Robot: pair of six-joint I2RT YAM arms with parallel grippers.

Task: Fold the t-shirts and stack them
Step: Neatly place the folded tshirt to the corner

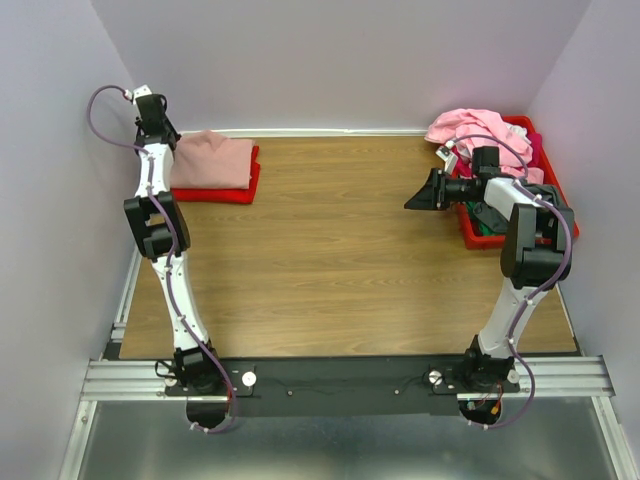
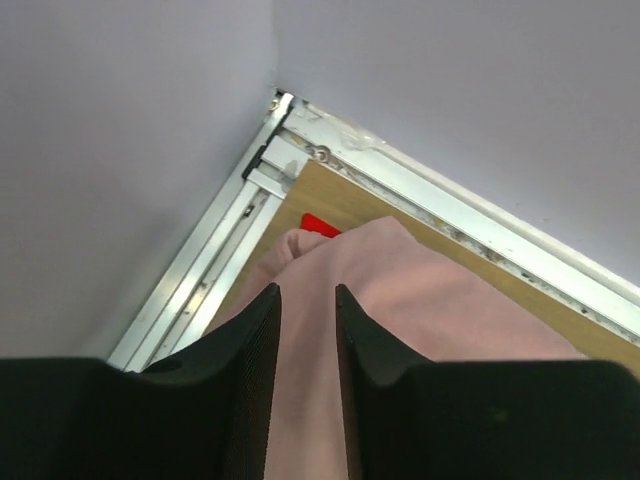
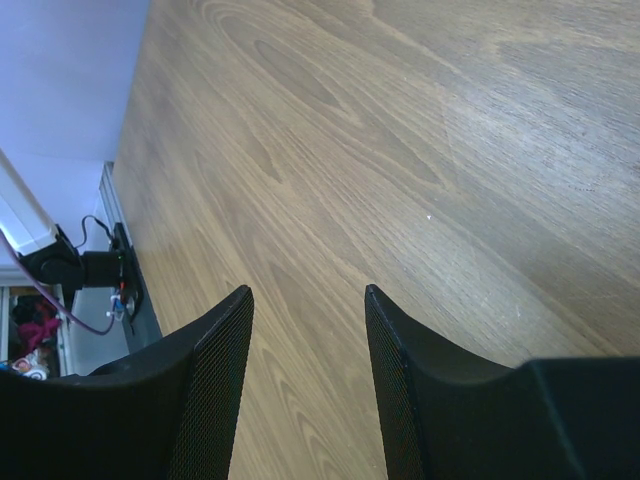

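My left gripper should pinch the pink t-shirt's bunched end [image 2: 307, 268] and pull it toward the wall, because the red t-shirt's corner sticks out beyond the pink t-shirt.
A folded dusty-pink t-shirt [image 1: 212, 160] lies on top of a folded red t-shirt [image 1: 232, 192] at the table's far left. My left gripper [image 1: 165, 138] hangs over the stack's left end by the corner. In the left wrist view the left gripper [image 2: 307, 290] is open, its jaws a narrow gap apart, with the pink t-shirt [image 2: 430, 300] lying beneath them and a red corner [image 2: 320, 224] peeking out beyond. More light pink t-shirts [image 1: 470, 128] are heaped in a red bin [image 1: 475, 238] at the far right. My right gripper [image 1: 412, 202] is open beside that bin, over bare wood [image 3: 400, 150], holding nothing [image 3: 308, 292].
The wooden table [image 1: 340, 260] stretches between the stack and the bin. Aluminium rails [image 2: 220, 270] and the lilac walls close in right behind the left gripper. A magenta garment [image 1: 535, 150] shows in the bin under the pink heap.
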